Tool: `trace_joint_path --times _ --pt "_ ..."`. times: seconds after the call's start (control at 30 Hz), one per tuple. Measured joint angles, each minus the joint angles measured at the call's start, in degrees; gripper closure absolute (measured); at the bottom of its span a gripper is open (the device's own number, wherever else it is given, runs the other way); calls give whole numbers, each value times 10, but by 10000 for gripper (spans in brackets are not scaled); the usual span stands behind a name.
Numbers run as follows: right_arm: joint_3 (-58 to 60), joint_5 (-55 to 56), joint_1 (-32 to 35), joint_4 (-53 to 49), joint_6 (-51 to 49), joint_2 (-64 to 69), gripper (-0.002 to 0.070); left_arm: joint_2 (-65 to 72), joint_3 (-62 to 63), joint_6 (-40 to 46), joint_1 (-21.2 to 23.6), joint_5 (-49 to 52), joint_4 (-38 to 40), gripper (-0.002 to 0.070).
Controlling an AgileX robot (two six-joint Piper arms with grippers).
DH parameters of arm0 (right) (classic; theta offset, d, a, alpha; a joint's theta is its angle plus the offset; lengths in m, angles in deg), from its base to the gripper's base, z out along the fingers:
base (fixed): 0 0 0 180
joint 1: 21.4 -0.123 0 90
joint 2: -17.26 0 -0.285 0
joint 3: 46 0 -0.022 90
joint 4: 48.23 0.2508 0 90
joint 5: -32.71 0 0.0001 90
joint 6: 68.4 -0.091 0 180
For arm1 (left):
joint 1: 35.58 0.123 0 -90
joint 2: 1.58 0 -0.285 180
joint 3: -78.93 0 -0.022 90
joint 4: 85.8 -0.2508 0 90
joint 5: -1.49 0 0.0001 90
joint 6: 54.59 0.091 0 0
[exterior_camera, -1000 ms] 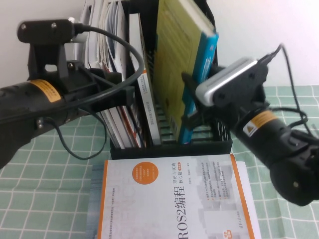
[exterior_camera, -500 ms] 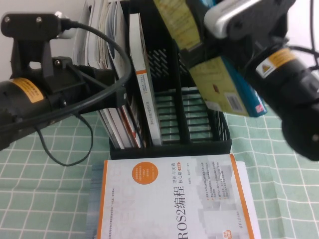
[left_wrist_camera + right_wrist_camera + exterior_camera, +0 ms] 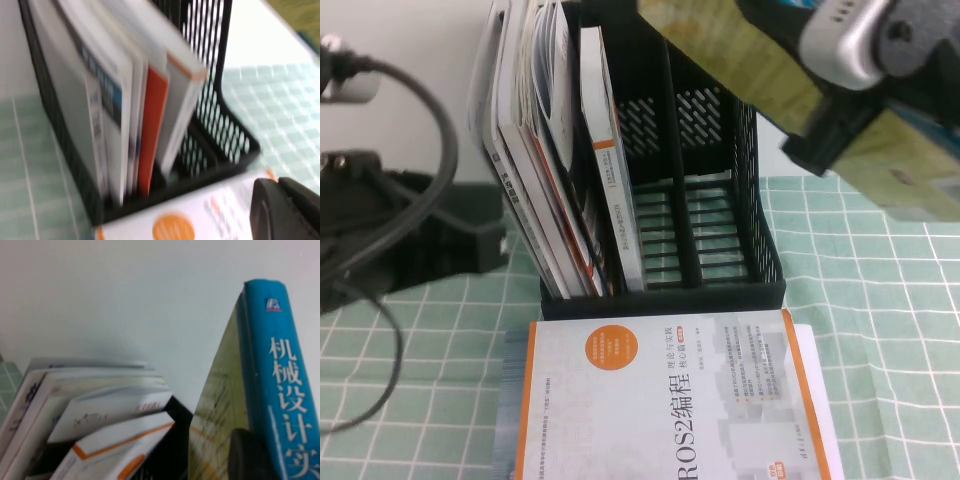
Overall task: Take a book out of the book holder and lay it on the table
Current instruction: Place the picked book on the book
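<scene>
Next, I release the yellow-green book from my right gripper on top of the white ROS2 book (image 3: pixel 671 397), in front of the holder.
The yellow-green book (image 3: pixel 765 75) with a blue spine (image 3: pixel 280 370) hangs tilted in the air above and to the right of the black book holder (image 3: pixel 660 292), clear of its compartments. My right gripper (image 3: pixel 835 125) is shut on the book at the upper right; one finger (image 3: pixel 250 457) presses on the cover beside the spine. My left gripper (image 3: pixel 492 250) is at the left, apart from the holder's left wall, its fingers (image 3: pixel 285 210) together and empty. The holder's middle compartment holds a white book with an orange band; the right one holds nothing.
Several thin books and booklets (image 3: pixel 545 150) stand in the holder's left compartment, also seen in the left wrist view (image 3: pixel 125 100). A white ROS2 book with orange edges (image 3: pixel 670 400) lies flat in front of the holder. The mint-green gridded table (image 3: pixel 880 330) shows at the right.
My right gripper has lifted the yellow-green book up and to the right, out of the holder. My left arm has drawn back to the left, away from the holder.
</scene>
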Motion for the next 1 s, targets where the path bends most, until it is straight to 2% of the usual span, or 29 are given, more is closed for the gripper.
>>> trace_joint_path --times 0.2,0.33,0.5,0.67,1.0 --pt "3 -105 -47 -182 -146 -41 468 -31 -4 -3 0 81 -8 678" --pt "32 -107 -98 -229 -204 -47 468 -71 -33 -42 0 73 -40 678" --pt "104 -87 -143 -236 -221 -48 468 -136 -85 -93 0 66 -74 678" --pt "167 -36 -152 -273 -233 -48 468 -190 -132 -119 0 75 -76 678" --pt "176 74 -152 -387 -234 38 468 -275 -200 -176 0 74 -85 678"
